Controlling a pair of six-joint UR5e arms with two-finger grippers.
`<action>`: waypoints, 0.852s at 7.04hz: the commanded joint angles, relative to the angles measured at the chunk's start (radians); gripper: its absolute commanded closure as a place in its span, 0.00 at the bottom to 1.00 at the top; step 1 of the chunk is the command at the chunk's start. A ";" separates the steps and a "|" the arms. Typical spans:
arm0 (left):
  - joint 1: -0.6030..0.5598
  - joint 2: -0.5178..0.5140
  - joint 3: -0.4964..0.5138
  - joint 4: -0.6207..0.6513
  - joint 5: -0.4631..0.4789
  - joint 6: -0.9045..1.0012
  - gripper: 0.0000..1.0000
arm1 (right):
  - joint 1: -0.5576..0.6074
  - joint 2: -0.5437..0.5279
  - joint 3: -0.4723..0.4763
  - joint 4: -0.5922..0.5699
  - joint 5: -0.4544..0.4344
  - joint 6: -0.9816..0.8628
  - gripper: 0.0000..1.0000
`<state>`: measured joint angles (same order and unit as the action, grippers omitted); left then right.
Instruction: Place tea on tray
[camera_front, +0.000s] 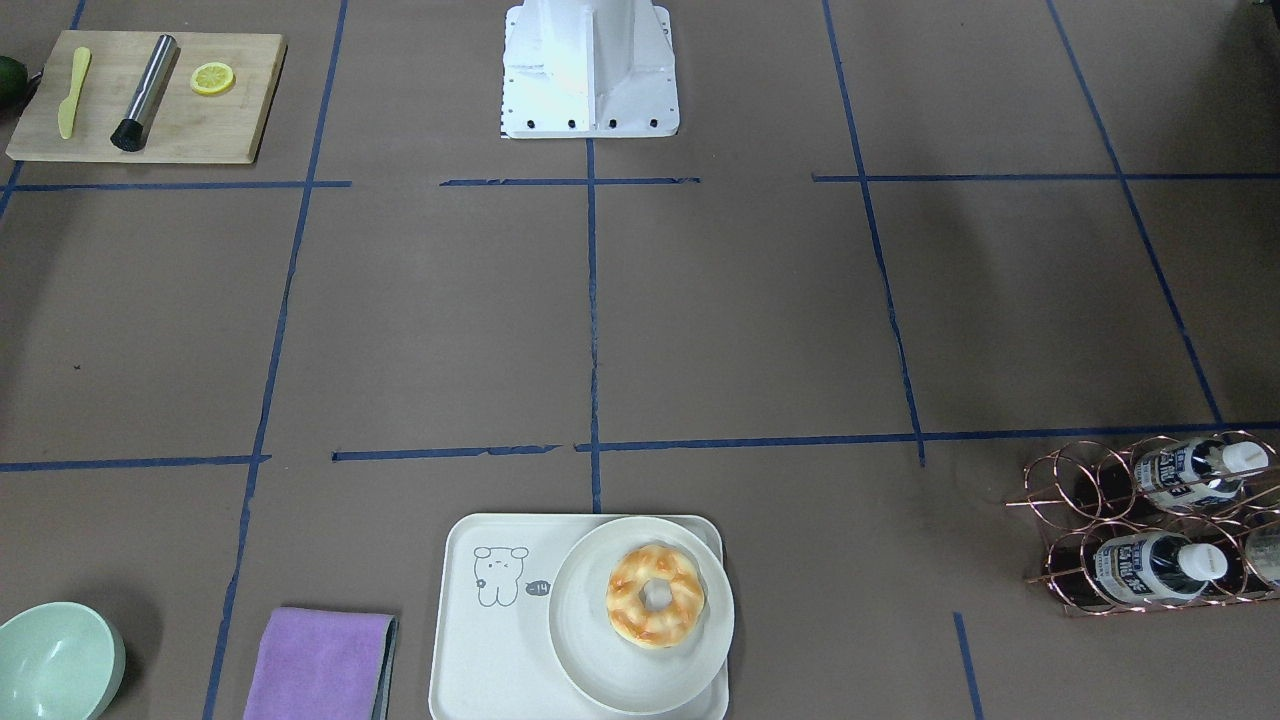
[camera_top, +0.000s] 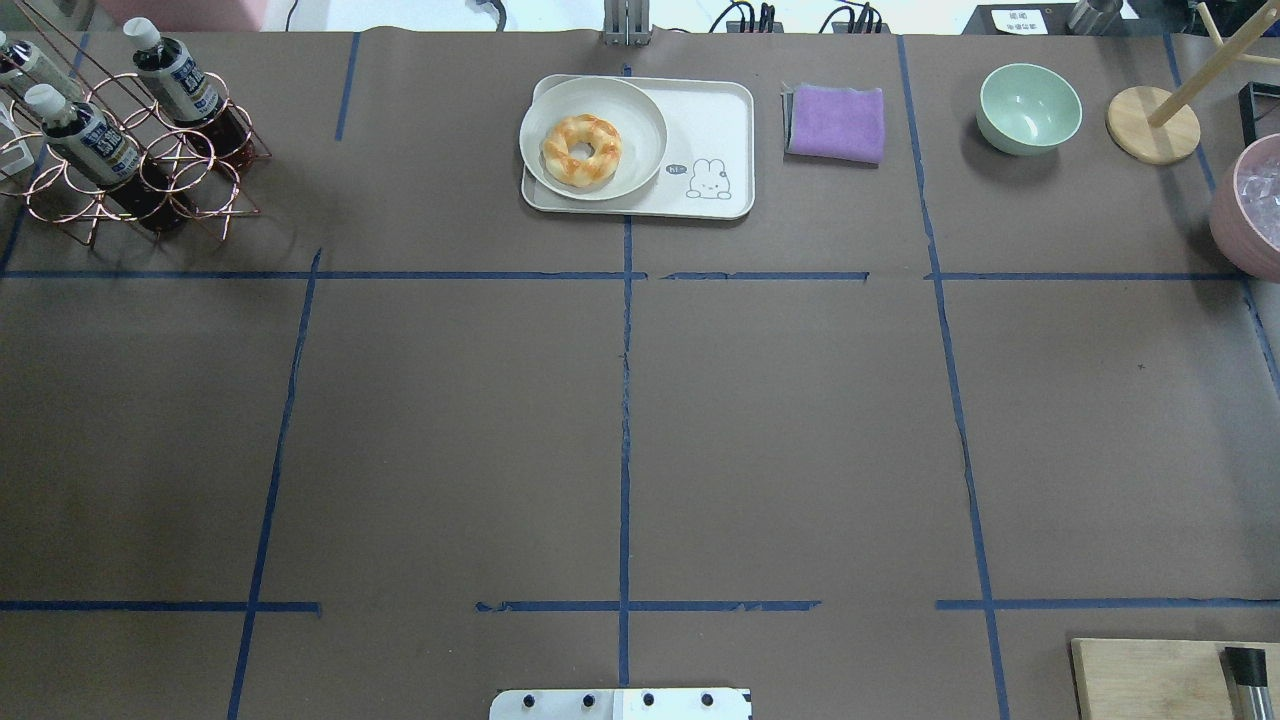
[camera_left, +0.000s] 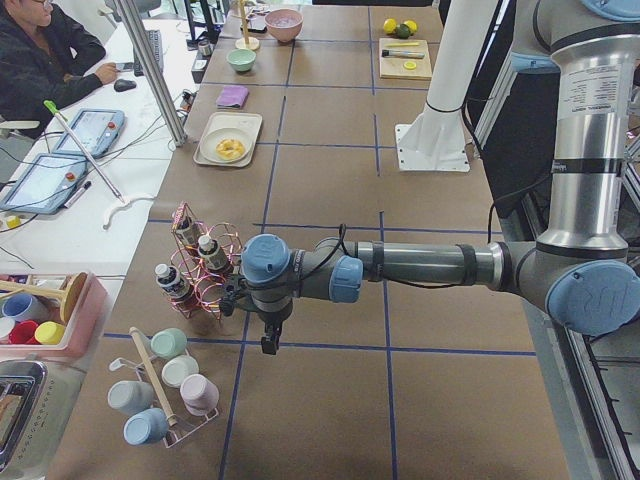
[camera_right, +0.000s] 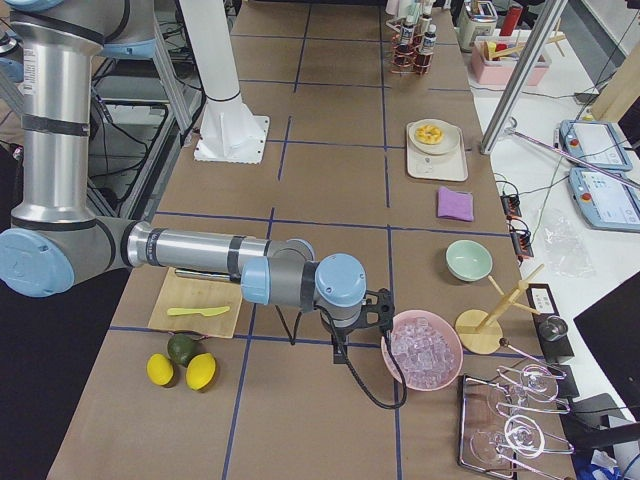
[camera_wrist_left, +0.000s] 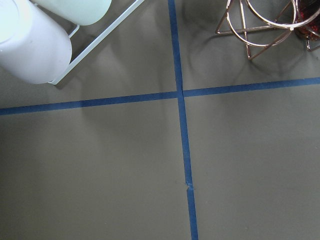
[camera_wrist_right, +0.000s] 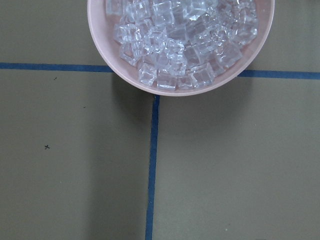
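The tea bottle on the copper rack's near side is next for my left gripper, which should go there and close on the bottle's neck (camera_front: 1224, 462), below its white cap.
Several tea bottles (camera_front: 1150, 566) lie in a copper wire rack (camera_top: 150, 170) at the table's far left corner, also in the exterior left view (camera_left: 205, 252). The off-white tray (camera_front: 490, 650) with a line-drawn animal sits at the far middle edge (camera_top: 715, 120). A round plate (camera_top: 640, 130) with a doughnut (camera_top: 581, 150) covers its left half. My left gripper (camera_left: 268, 345) hangs beside the rack, seen only from the side, so I cannot tell whether it is open or shut. My right gripper (camera_right: 338, 350) hangs beside a pink ice bowl (camera_wrist_right: 180, 45); I cannot tell its state either.
A purple cloth (camera_top: 836, 122), a green bowl (camera_top: 1029, 107) and a wooden stand (camera_top: 1152, 123) lie right of the tray. A wooden board (camera_front: 150, 95) holds a knife, a muddler and a lemon slice. Pastel cups (camera_wrist_left: 35, 45) on a rack stand near the left gripper.
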<state>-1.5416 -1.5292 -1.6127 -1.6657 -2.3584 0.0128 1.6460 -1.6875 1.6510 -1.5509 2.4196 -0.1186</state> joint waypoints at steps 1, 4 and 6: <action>0.000 -0.002 -0.001 0.000 -0.001 0.003 0.00 | -0.002 0.012 -0.002 0.000 -0.002 0.000 0.00; 0.000 0.000 -0.088 -0.005 -0.010 -0.007 0.00 | 0.000 0.052 0.003 0.000 0.004 0.002 0.00; 0.008 0.000 -0.241 -0.006 -0.004 -0.164 0.00 | 0.000 0.052 0.004 0.002 0.003 -0.001 0.00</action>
<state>-1.5390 -1.5294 -1.7618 -1.6707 -2.3660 -0.0575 1.6460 -1.6375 1.6549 -1.5505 2.4211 -0.1192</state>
